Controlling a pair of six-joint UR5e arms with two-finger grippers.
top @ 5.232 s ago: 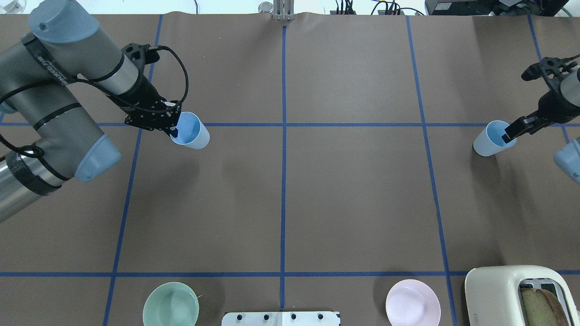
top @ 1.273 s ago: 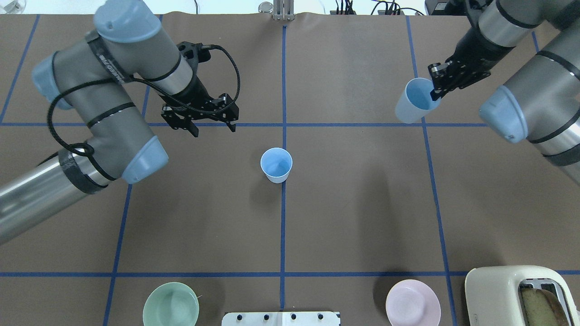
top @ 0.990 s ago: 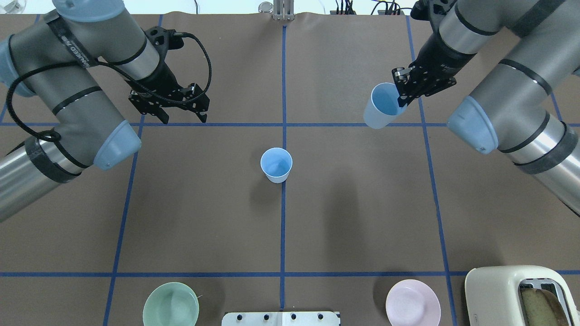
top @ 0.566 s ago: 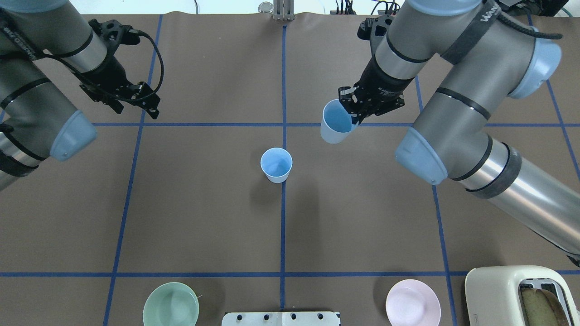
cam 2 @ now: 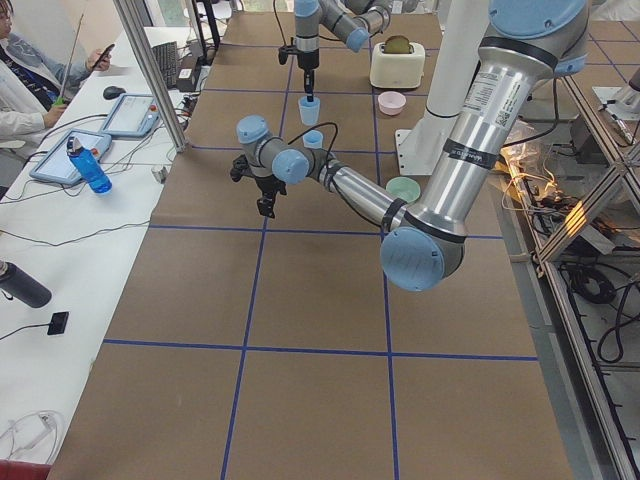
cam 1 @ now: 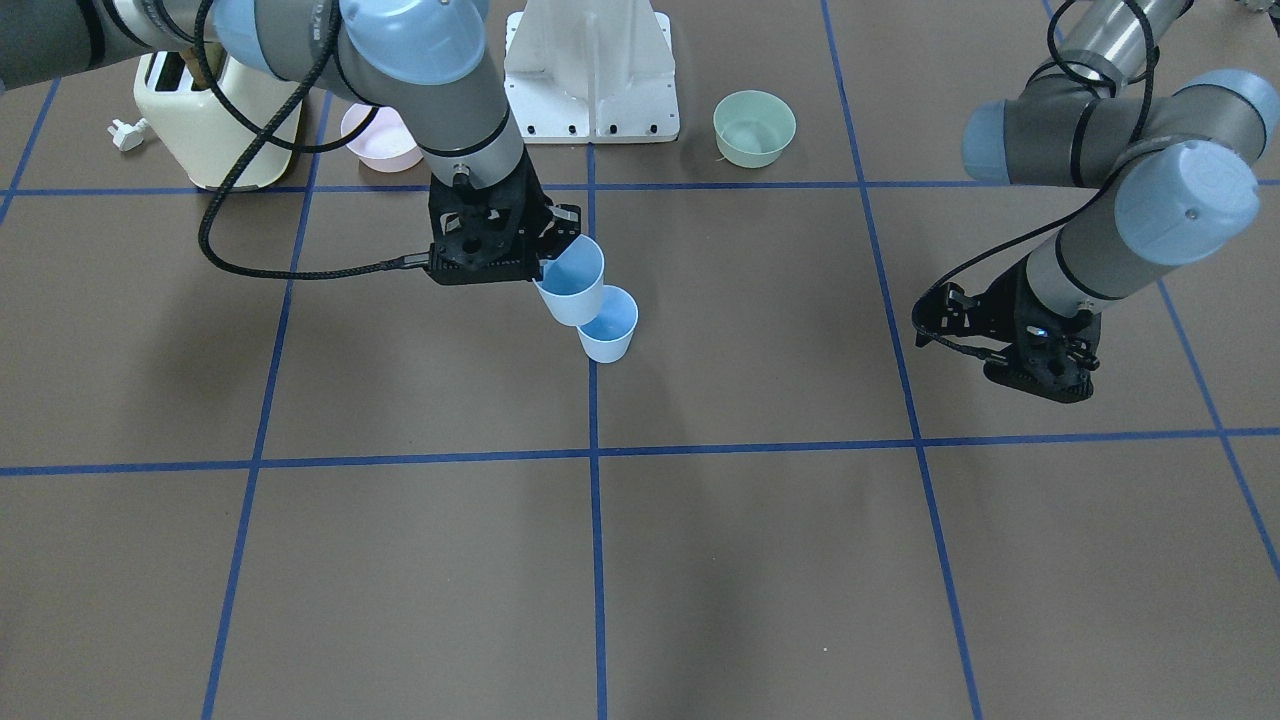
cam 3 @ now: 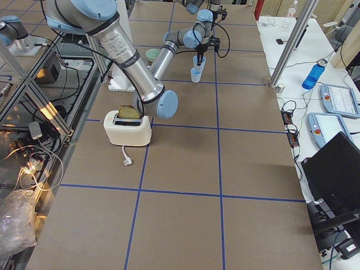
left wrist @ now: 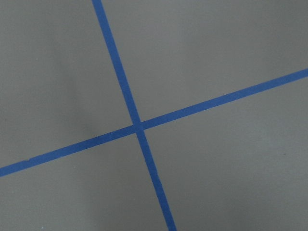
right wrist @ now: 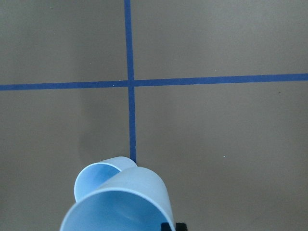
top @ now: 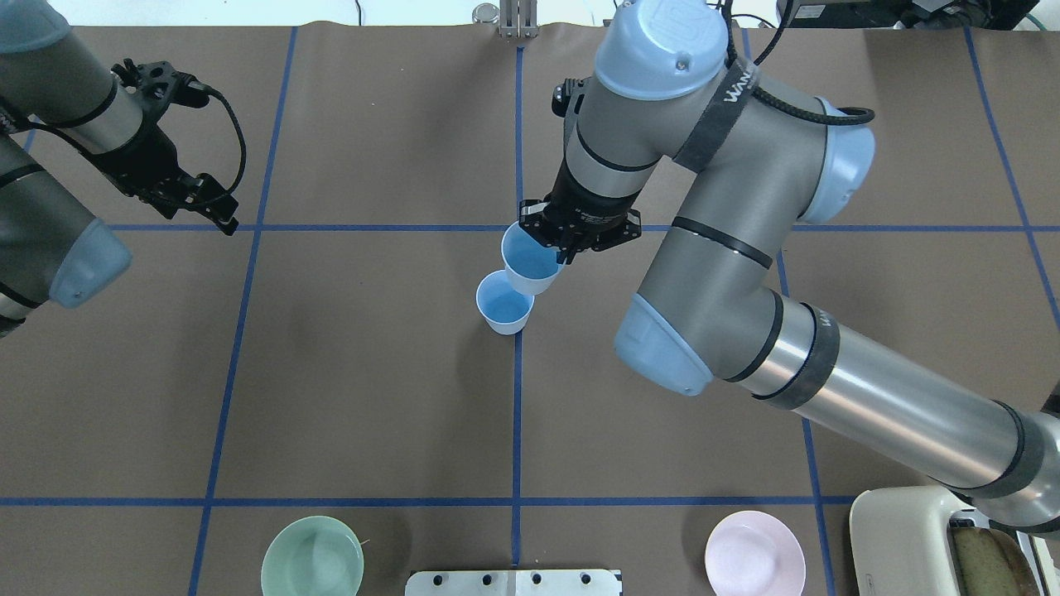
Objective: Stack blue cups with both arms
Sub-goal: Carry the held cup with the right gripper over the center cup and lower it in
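I need to use my right gripper to release the held blue cup, now tilted just above the standing one, inside the blue cup standing on the tape line (cam 1: 606, 318) (right wrist: 100, 181).
One pale-blue cup (top: 502, 310) stands upright at the table's centre on the blue tape line; it also shows in the front view (cam 1: 609, 336). My right gripper (top: 561, 252) is shut on the rim of the second blue cup (top: 528, 265) and holds it tilted, just above and behind the standing one, overlapping its rim. In the right wrist view the held cup (right wrist: 120, 204) is in front of the standing cup (right wrist: 94, 181). My left gripper (top: 201, 217) is open and empty, far to the left over the table.
A mint-green bowl (top: 312, 567), a white pedestal base (top: 513, 582), a pink bowl (top: 754, 563) and a cream toaster (top: 927, 538) with bread line the near edge. The left wrist view shows only a blue tape crossing (left wrist: 137, 127).
My right arm has carried its cup from the right side to just above the centre cup. My left arm, having set its cup at the centre, has drawn back to the far left.
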